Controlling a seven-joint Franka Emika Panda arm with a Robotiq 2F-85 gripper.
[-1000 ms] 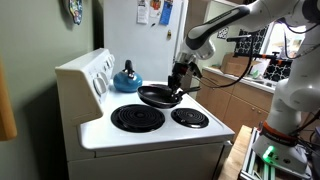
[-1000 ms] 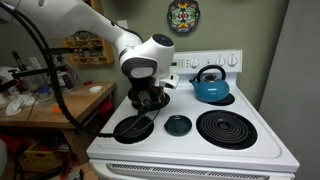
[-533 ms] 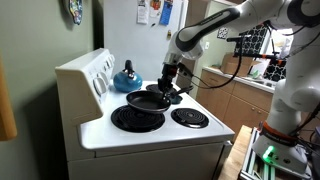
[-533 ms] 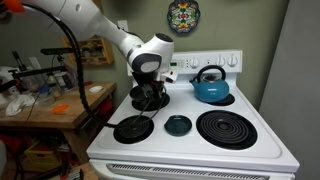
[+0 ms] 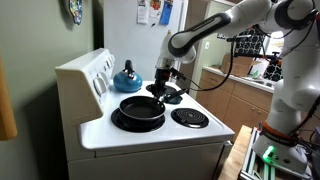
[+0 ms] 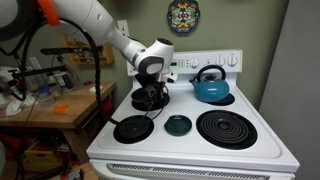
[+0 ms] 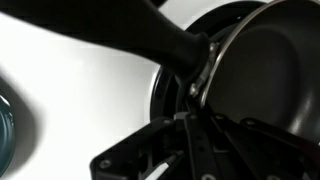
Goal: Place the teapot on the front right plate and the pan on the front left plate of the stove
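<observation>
The black pan, hanging low over that burner now, will go down from my gripper onto the widest coil burner [image 5: 138,112] [image 7: 262,75], next to the smaller bare coil.
The black pan [image 5: 140,108] hangs low over the widest coil burner [image 5: 123,123], nearest the camera; I cannot tell if it touches. My gripper [image 5: 160,88] is shut on the pan's far rim, where the long handle joins. In the wrist view the gripper [image 7: 196,100] clamps that rim, with the pan's inside [image 7: 270,80] to the right and the handle [image 7: 130,30] running up-left. In an exterior view the gripper [image 6: 150,95] hides most of the pan. The blue teapot [image 5: 127,77] stands on a back burner beside the control panel, also seen from the front [image 6: 211,88].
A smaller bare coil [image 5: 190,117] lies right of the pan. From the front, a big bare coil [image 6: 232,128], a small coil [image 6: 132,128] and a small round teal thing [image 6: 178,125] show. A wooden counter [image 5: 240,95] flanks the stove.
My gripper has carried the pan a short way toward the control panel and down over a big coil. The teapot has not moved.
</observation>
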